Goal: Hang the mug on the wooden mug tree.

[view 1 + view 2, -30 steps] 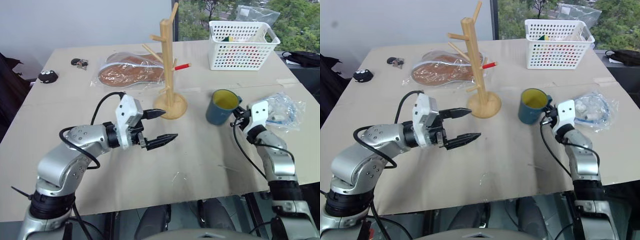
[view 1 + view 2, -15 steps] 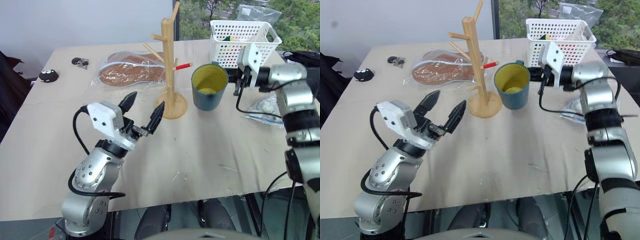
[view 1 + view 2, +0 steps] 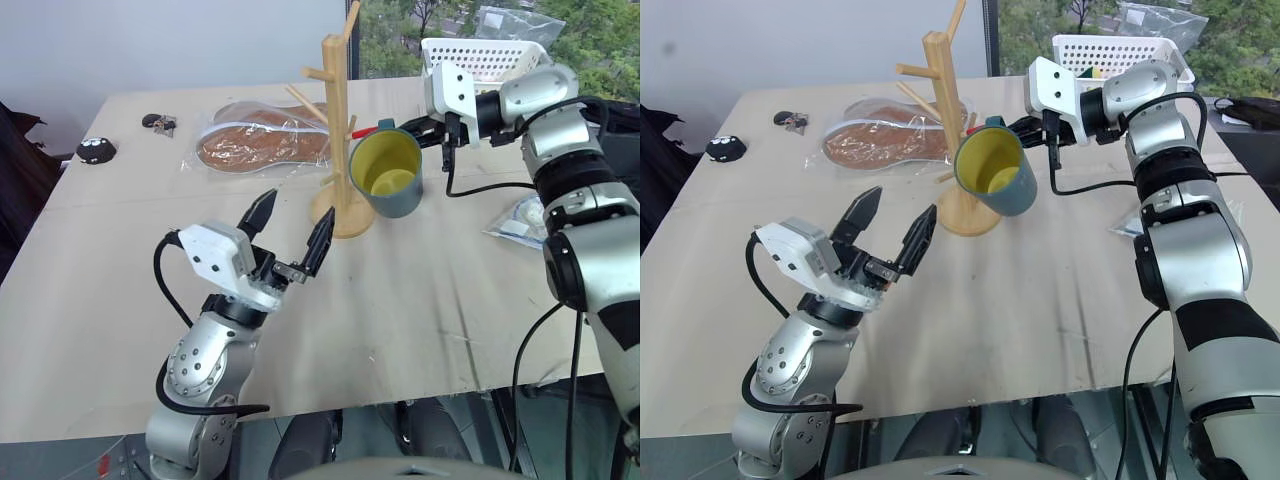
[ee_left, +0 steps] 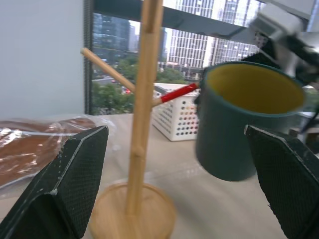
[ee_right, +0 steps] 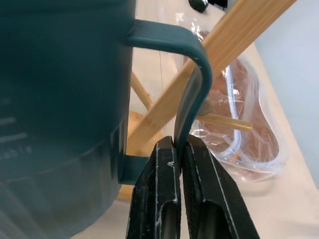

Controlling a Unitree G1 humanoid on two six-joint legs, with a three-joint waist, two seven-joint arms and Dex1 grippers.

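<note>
My right gripper is going to release the dark teal mug on the red-tipped peg of the wooden mug tree [image 3: 374, 150].
The dark teal mug [image 3: 390, 178] with a yellow inside hangs in the air, tilted, right beside the wooden mug tree [image 3: 338, 120]. My right gripper [image 5: 178, 148] is shut on the mug's loop handle [image 5: 194, 69], reaching in from the right. A peg and the post of the tree show just behind the handle in the right wrist view. The tree stands on its round base [image 3: 345, 218] at mid-table. My left gripper [image 3: 297, 214] is open, held above the table in front of the tree and pointing up at it, its fingers [image 4: 75, 174] apart with nothing between them.
A white perforated basket [image 3: 482, 56] stands at the far right. A plastic-wrapped brown item [image 3: 262, 146] lies behind the tree. A clear plastic bag [image 3: 522, 216] lies at the right edge. A small black object [image 3: 95, 151] and keys [image 3: 158, 124] sit far left.
My right gripper lifted the mug off the table and carried it left to the tree, tilting it. My left arm swung so its open gripper now points up toward the tree.
</note>
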